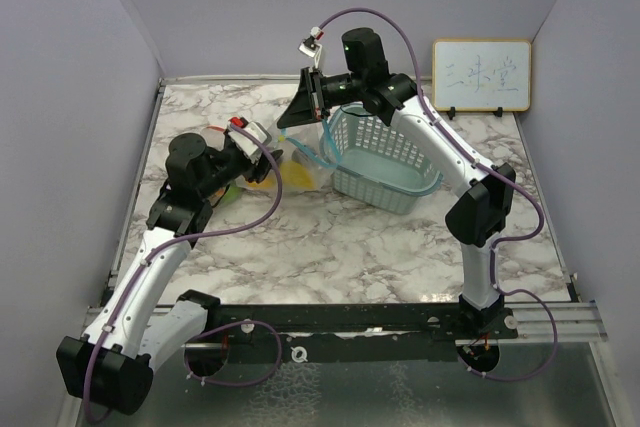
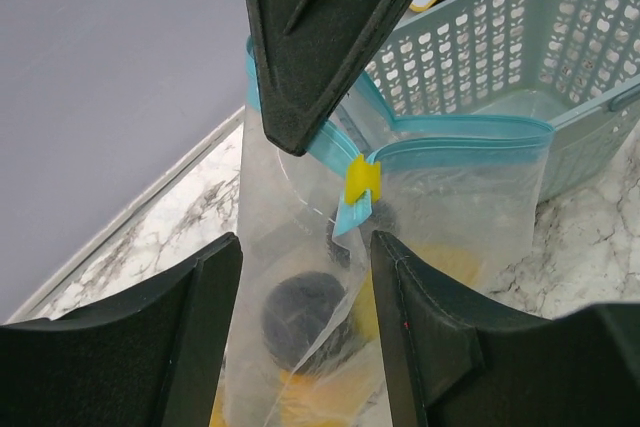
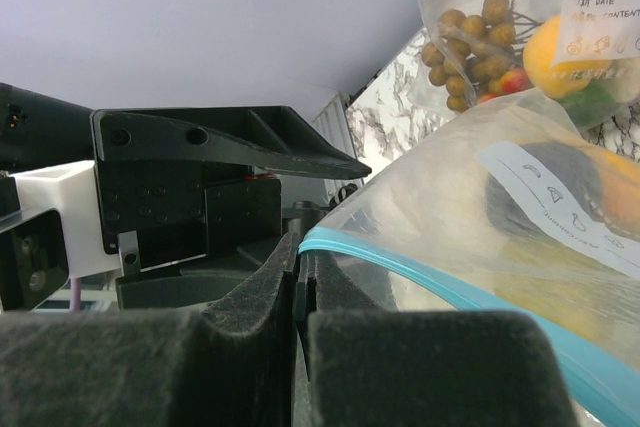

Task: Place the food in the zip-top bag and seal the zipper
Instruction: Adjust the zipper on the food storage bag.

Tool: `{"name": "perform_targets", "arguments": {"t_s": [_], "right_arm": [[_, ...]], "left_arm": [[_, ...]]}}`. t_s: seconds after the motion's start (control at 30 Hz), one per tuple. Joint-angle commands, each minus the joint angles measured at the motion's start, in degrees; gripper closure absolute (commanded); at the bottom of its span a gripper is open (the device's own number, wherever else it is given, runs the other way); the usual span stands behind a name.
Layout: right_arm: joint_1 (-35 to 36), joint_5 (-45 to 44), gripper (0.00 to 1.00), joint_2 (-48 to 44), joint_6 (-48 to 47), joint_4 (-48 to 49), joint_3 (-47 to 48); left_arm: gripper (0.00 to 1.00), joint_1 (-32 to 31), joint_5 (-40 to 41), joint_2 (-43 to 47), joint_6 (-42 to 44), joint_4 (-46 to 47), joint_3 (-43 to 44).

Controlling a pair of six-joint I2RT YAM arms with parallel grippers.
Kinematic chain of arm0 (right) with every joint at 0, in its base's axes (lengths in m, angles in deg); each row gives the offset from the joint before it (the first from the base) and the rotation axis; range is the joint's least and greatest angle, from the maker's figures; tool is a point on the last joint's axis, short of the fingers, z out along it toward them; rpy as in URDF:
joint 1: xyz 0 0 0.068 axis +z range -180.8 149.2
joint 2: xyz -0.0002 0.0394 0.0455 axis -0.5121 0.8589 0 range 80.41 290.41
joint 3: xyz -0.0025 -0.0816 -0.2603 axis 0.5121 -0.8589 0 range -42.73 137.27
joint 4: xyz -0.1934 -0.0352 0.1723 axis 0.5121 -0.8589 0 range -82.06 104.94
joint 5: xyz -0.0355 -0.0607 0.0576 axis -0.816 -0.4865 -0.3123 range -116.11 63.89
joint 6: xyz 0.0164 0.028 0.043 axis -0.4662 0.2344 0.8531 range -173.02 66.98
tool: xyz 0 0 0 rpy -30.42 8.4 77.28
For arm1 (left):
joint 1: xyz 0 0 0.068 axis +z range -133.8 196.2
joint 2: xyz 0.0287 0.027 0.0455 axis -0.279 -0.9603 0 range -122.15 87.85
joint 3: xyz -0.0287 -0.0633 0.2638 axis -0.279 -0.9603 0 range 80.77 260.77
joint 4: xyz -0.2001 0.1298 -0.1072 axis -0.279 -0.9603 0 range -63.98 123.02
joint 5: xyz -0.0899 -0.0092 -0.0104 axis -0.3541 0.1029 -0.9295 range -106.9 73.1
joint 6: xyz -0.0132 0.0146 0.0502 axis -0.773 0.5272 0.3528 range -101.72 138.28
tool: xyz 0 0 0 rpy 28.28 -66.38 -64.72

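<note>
The robot's right gripper holds the zipper away from the yellow slider, so the left gripper will pinch the zipper's end before the right gripper takes the slider [image 2: 362, 179].
A clear zip-top bag [image 1: 300, 165] with a teal zipper strip [image 2: 470, 137] and a yellow slider [image 2: 362, 179] stands by the basket. Inside it I see a dark plum [image 2: 300, 317] and an orange-yellow mango [image 2: 320, 392]; in the right wrist view, a brown longan bunch [image 3: 470, 37] and yellow fruit [image 3: 555, 47] are in a separate bag with a red zipper strip. My right gripper [image 1: 308, 105] is shut on the zipper strip at the bag's top end [image 3: 302, 272] and holds it up. My left gripper [image 2: 305, 347] is open, its fingers [image 2: 200, 347] on either side of the bag below the slider; it also shows in the top view [image 1: 262, 150].
A pale teal mesh basket [image 1: 385, 162] lies just right of the bag, also in the left wrist view [image 2: 520, 47]. A small whiteboard [image 1: 480, 75] leans on the back wall at the right. Grey walls close in the marble table [image 1: 330, 247].
</note>
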Motion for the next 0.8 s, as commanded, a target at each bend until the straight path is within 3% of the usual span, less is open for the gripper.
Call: {"name": "perform_targets", "arguments": {"t_s": [0.0,0.17,0.4,0.6,0.67,0.77], "right_arm": [[0.1,2.5,0.98,-0.6,1.5,2.6,0.9],[0.2,2.6,0.98,-1.4,1.8,3.2,-0.6],[0.2,2.3,0.98,-1.7,1.8,3.1,-0.5],[-1.3,-1.4,0.97,-2.2,0.7,2.4,-0.6],[-3.5,-3.2,0.9,-3.2,-1.1,2.6,-1.1],[-5.6,-6.2,0.65,-5.4,-9.7,1.9,0.4]], "left_arm": [[0.43,0.1,0.6,-0.1,-2.4,7.9,-1.6],[0.48,0.1,-1.4,-2.4,-3.9,10.9,-1.4],[0.97,0.0,-2.6,-4.8,-5.3,8.5,0.4],[1.0,0.0,-2.3,-4.0,-5.1,2.2,3.5],[1.0,0.0,-1.4,-3.4,-5.0,-0.3,5.6],[1.0,0.1,0.6,-3.2,-5.0,-5.1,9.4]]}}
